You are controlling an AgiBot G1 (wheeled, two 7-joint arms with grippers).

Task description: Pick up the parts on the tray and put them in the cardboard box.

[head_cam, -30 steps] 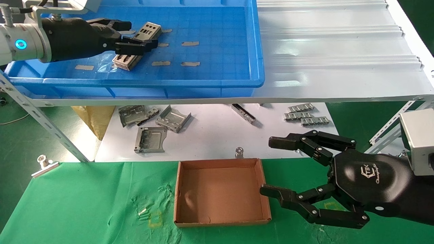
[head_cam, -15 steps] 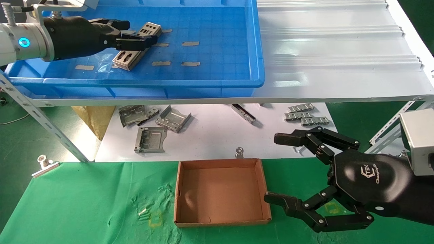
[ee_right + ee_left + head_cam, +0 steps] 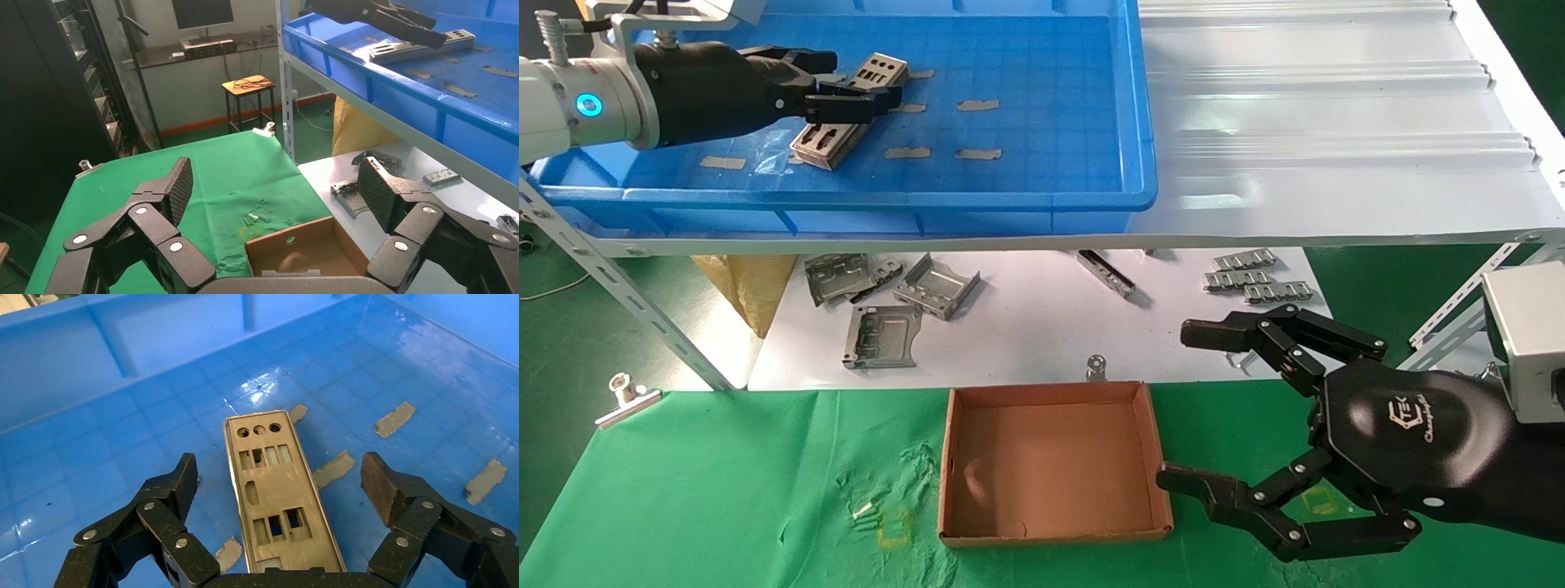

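Observation:
The top plate is tilted between the fingers of the robot's left gripper, so next the left gripper squeezes the stack straighter, then opens and takes its long edges [image 3: 311, 478] first.
The parts, thin silver-grey punched plates [image 3: 823, 140], lie slantwise as a small stack on the floor of the blue tray [image 3: 1009, 196] on the upper shelf. My left gripper [image 3: 862, 77] is open over them. In the left wrist view the top plate [image 3: 275, 496] lies between the fingers [image 3: 183, 478], which stand apart from both its long edges. The empty cardboard box [image 3: 1050, 465] sits on the green cloth below. My right gripper [image 3: 1175, 404] is open and empty, just right of the box. The right wrist view shows the box [image 3: 294, 236] and the tray [image 3: 398, 92].
Bent grey brackets [image 3: 887, 302], a narrow metal bar [image 3: 1106, 272] and chain-like strips [image 3: 1254, 278] lie on the white lower board. Metal clips [image 3: 625, 396] hold the green cloth. A slanted shelf post [image 3: 625, 302] stands at the left. A white ribbed shelf [image 3: 1336, 122] lies right of the tray.
My left gripper has moved a little farther along the plates, still open. My right gripper has stayed in place and spread a bit wider.

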